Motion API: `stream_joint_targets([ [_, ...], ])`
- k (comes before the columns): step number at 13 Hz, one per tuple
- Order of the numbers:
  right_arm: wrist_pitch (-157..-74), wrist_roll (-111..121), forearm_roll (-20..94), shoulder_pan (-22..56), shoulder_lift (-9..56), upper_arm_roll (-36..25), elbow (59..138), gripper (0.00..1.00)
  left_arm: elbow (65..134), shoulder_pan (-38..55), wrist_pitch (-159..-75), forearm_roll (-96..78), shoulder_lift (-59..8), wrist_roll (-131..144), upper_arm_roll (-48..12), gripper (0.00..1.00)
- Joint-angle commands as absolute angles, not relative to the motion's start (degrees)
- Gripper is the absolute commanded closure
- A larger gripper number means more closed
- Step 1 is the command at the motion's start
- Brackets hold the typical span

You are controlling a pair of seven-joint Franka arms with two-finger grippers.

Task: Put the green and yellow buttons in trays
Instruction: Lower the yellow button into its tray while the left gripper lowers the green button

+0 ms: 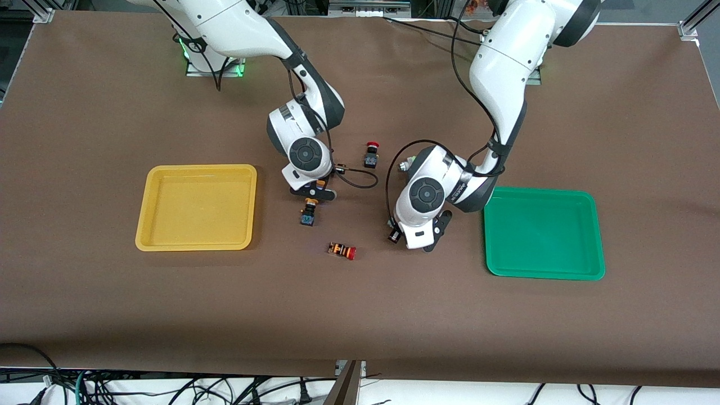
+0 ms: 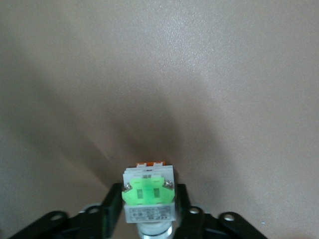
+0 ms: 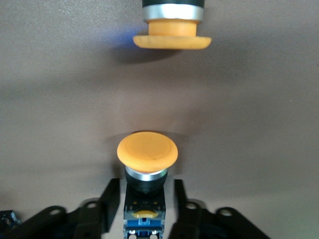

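Note:
Next, my left gripper drops the green button, now low beside the green tray, inside the green tray point(image 1: 513, 222), near the tray's edge that faces the yellow tray.
A green button point(image 2: 148, 191) is held between the fingers of my left gripper point(image 2: 149, 199), which is closed on it. In the front view this gripper point(image 1: 422, 239) is low over the table beside the green tray point(image 1: 490, 236), and the button is hidden under it. A second green button point(image 1: 403, 166) lies by the left arm's wrist. My right gripper point(image 3: 147, 199) is open around a yellow button point(image 3: 147, 149), with a gap on each side. In the front view the right gripper point(image 1: 315, 191) is beside the yellow tray point(image 1: 147, 202). The second yellow button point(image 1: 309, 212) lies just nearer the camera and also shows in the right wrist view point(image 3: 172, 35).
A red-capped black switch point(image 1: 371, 153) stands between the two arms, farther from the camera. A red-capped switch with an orange-striped body point(image 1: 342, 250) lies nearer the camera than both grippers. Both trays hold nothing. A black cable loops by the right gripper.

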State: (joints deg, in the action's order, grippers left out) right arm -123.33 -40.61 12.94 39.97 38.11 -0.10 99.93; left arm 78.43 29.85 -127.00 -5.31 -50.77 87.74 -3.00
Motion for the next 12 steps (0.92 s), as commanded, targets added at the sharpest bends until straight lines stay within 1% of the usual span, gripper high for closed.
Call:
stream_joint_targets([
  [1, -122.8, -39.7, 14.2, 39.3, 34.9, -0.9, 100.5, 1.00, 78.4, 30.1, -126.7, -3.9, -49.9, 88.1, -2.4, 0.96],
  [2, -119.8, -38.8, 14.1, 37.3, 33.9, -0.9, 99.2, 1.00, 78.5, 29.5, -125.2, -3.8, -48.8, 88.0, -2.3, 0.96],
  [4, -112.9, -32.7, 13.7, 32.6, 32.4, -1.6, 97.0, 1.00, 77.7, 28.6, -116.2, -2.7, -46.3, 81.3, -1.8, 0.94],
  [5, -111.1, -29.4, 13.1, 31.8, 31.6, -3.6, 96.9, 1.00, 77.7, 27.6, -112.9, -2.0, -44.6, 78.4, -1.7, 0.94],
  [7, -109.3, -23.4, 12.8, 31.7, 31.6, -10.0, 97.3, 1.00, 77.7, 25.2, -105.7, 0.7, -41.5, 70.2, -1.4, 0.94],
  [9, -109.2, -15.9, 12.6, 31.6, 32.0, -15.7, 98.1, 1.00, 77.8, 21.8, -98.7, 3.3, -38.5, 58.2, -1.4, 0.94],
  [11, -109.3, -10.4, 12.6, 30.1, 33.5, -20.2, 98.4, 1.00, 78.1, 17.2, -94.4, 4.3, -36.8, 45.5, -1.5, 0.94],
  [12, -109.5, -8.1, 12.6, 28.1, 33.9, -20.4, 98.5, 1.00, 78.4, 15.1, -93.9, 4.3, -36.7, 39.4, -1.5, 0.94],
])
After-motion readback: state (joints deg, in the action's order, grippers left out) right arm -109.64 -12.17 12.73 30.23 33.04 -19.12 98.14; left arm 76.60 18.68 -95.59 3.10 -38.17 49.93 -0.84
